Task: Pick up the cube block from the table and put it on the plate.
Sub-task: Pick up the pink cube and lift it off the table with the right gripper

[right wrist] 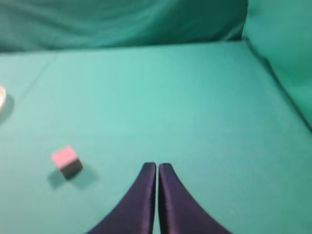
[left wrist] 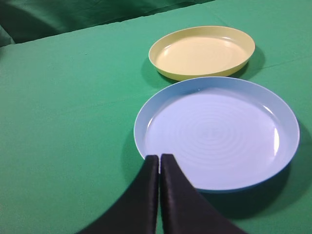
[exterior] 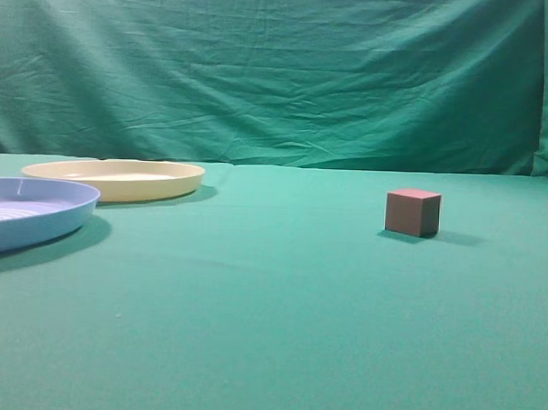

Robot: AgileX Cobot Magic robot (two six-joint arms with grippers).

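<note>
My right gripper needs to next move over to the reddish cube block on the green table and close on its opposite upright sides (exterior: 411, 213) (right wrist: 68, 162).
The reddish cube block (exterior: 412, 212) sits on the green table (exterior: 280, 295) at the right; it also shows in the right wrist view (right wrist: 66, 161), left of my right gripper (right wrist: 157, 165), which is shut and empty above the cloth. The cream-yellow plate (exterior: 115, 178) lies at the far left, empty; it also shows in the left wrist view (left wrist: 202, 52). My left gripper (left wrist: 159, 157) is shut and empty, its tips over the near rim of the light blue plate. Neither gripper shows in the exterior view.
A light blue ridged plate (exterior: 31, 213) lies in front of the cream plate at the left edge, also in the left wrist view (left wrist: 217, 132). A wrinkled green backdrop (exterior: 279, 70) closes the far side of the table.
</note>
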